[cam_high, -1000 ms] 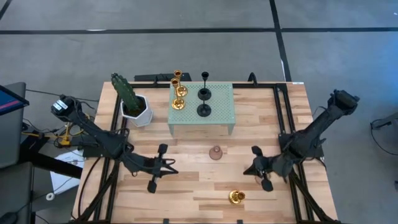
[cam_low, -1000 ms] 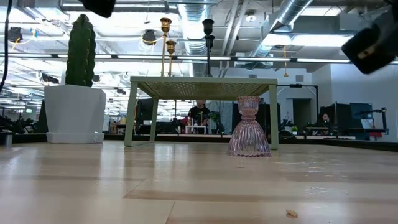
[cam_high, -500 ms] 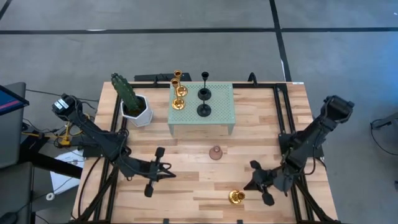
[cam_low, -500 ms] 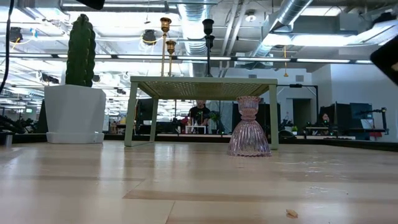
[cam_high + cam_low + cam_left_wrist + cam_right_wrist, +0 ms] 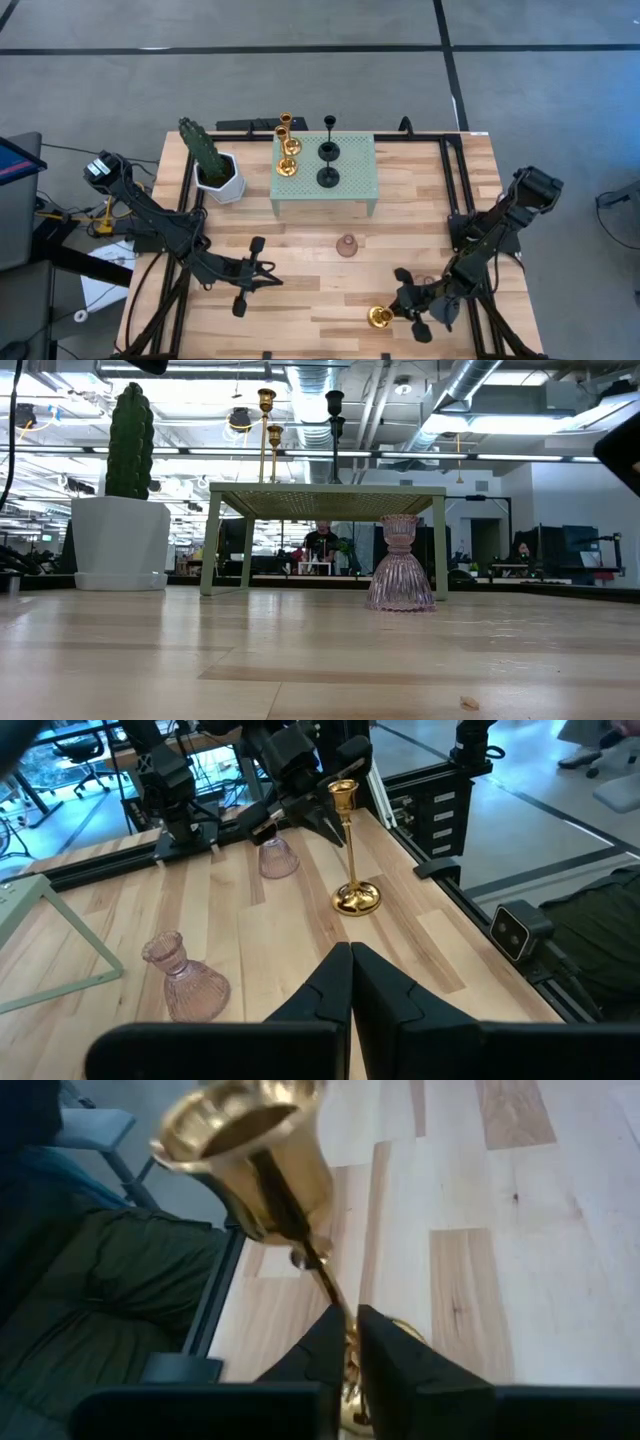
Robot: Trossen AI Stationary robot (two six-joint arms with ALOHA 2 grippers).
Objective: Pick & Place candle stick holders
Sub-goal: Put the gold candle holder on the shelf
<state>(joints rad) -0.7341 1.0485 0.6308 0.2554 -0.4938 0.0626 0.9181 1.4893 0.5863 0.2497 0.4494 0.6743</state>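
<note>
The fingers of my right gripper slant at the middle of the gold holder's stem, so they should grip close under its cup (image 5: 346, 817) and leave the lower stem to my left gripper.
A shiny gold candle stick holder (image 5: 379, 317) stands upright on its round base near the table's front edge, right of centre. My right gripper (image 5: 398, 305) is just to its right and slants down at its thin stem (image 5: 322, 1270). Only a narrow gap shows between the fingers. A pinkish holder (image 5: 347, 245) stands on its wide base mid-table, and another (image 5: 277, 858) stands beneath my right arm. My left gripper (image 5: 272, 277) hovers shut and empty at front left. My right gripper has its fingertips (image 5: 328, 820) right beside the gold holder's stem, coming from the table's right and slanting down. The stem (image 5: 335, 1305) runs down to the gap between the tips. Whether they touch it, I cannot tell. The holder stands upright on the table.
A pale green perforated stand (image 5: 352, 185) at the back centre carries gold holders (image 5: 288, 150) and black holders (image 5: 328, 152). A green cactus in a white pot (image 5: 212, 165) stands to its left. Black frame rails (image 5: 458, 200) run along the table's sides.
My right gripper has moved toward the table's near edge and somewhat left, sinking as it went. It has come from the bare wood at mid-right up to the gold holder. The holders have stayed where they were.
</note>
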